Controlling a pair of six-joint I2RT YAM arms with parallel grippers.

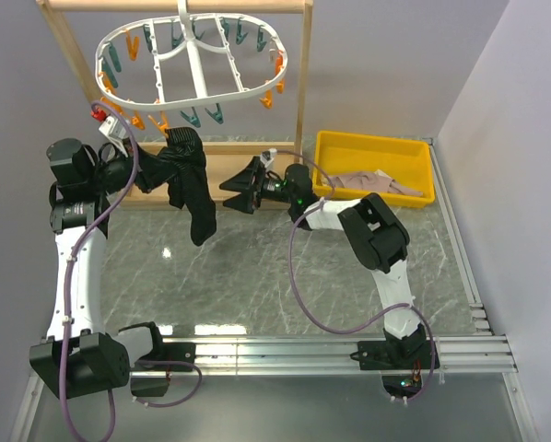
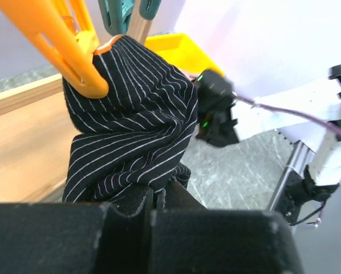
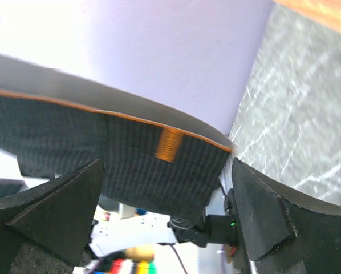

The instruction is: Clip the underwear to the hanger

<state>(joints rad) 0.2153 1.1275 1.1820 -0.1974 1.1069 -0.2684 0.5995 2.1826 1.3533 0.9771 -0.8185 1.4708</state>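
The underwear's waistband hangs loose at a slant from the orange peg, so my right gripper should grip the waistband's orange edge (image 3: 207, 138) and pull it out.
The white oval hanger (image 1: 193, 64) hangs from the wooden frame, with orange and teal pegs round its rim. The black pin-striped underwear (image 1: 189, 182) dangles below its front edge. In the left wrist view an orange peg (image 2: 65, 48) bites the top fold of the underwear (image 2: 130, 120). My left gripper (image 2: 157, 194) is shut on the fabric just below that fold. My right gripper (image 1: 243, 184) stands open just right of the cloth. In its own view the wide-apart fingers (image 3: 56, 211) frame the underwear (image 3: 130, 165) and its orange tag (image 3: 170, 144) without touching.
A yellow bin (image 1: 375, 168) at the back right holds a pinkish-beige cloth (image 1: 383, 181). The wooden frame (image 1: 303, 83) stands along the back, its base board behind both grippers. A metal rail (image 1: 331, 354) runs along the near edge.
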